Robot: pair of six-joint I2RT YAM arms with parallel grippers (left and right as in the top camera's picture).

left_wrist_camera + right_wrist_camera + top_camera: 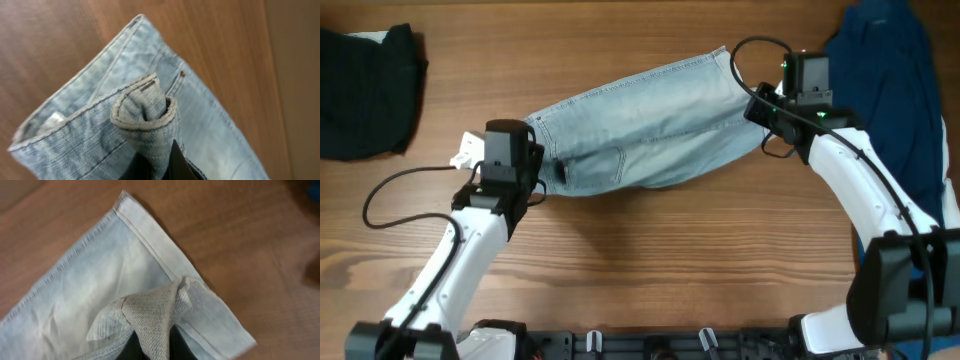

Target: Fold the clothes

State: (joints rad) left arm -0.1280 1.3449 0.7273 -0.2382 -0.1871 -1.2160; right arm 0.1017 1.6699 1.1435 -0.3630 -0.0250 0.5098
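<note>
I should let go of the bunched fold of waistband at the shorts' waist end (pixel 536 160) with my left gripper, near the small white tag.
The light-blue denim shorts (pixel 640 125) lie folded lengthwise across the middle of the wooden table, waist at the left, leg cuffs at the right. My left gripper (pixel 532 160) is shut on a bunched fold of the waistband (pixel 145 112), with the rest of the waist below it. My right gripper (pixel 760 110) is shut on a pinched fold of the leg cuff (pixel 155 315); the hemmed cuff edge (pixel 150 240) lies flat on the wood beyond it.
A dark-blue garment (pixel 895 90) lies at the right edge of the table, close behind my right arm. A black garment (pixel 365 90) lies at the far left.
</note>
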